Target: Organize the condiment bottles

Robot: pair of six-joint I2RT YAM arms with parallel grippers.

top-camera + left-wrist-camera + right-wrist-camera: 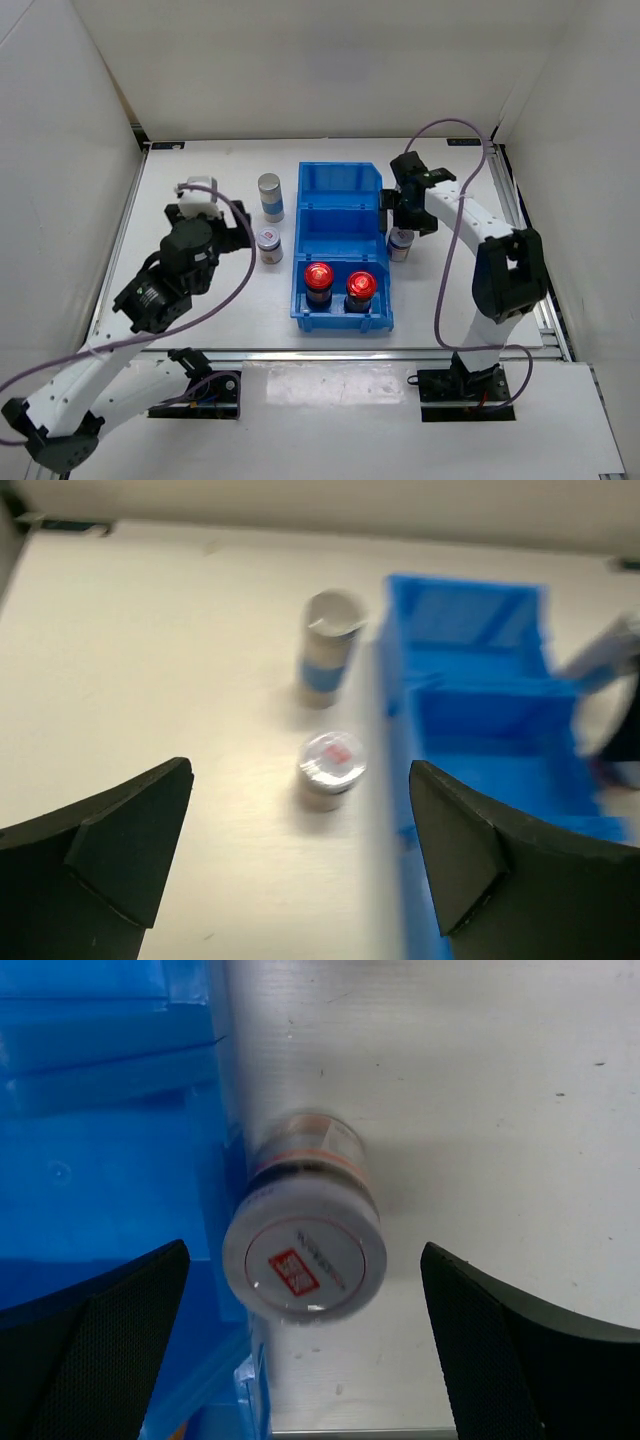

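The short jar's silver lid [268,238] [333,761], nearer to me than the tall silver cylinder and just left of the blue bin, is the next place my left gripper should go to and close on.
Two red-capped jars [318,278] [360,288] stand in the front compartment of the blue bin [299,250]. One tall silver cylinder [270,195] and a short silver-lidded jar [269,243] stand left of the bin; both show in the left wrist view, the cylinder [330,645] and the jar [332,762]. My left gripper [222,225] [300,776] is open and empty, above and short of them. A second short jar [400,243] [305,1255] stands against the bin's right wall. My right gripper [410,207] [305,1251] hangs open above it. A second tall cylinder shows blurred right of the bin in the left wrist view.
The bin's middle and back compartments [340,190] hold nothing that shows. The bin wall [100,1160] sits just left of the right jar. White walls enclose the table on three sides. A purple cable loops over each arm.
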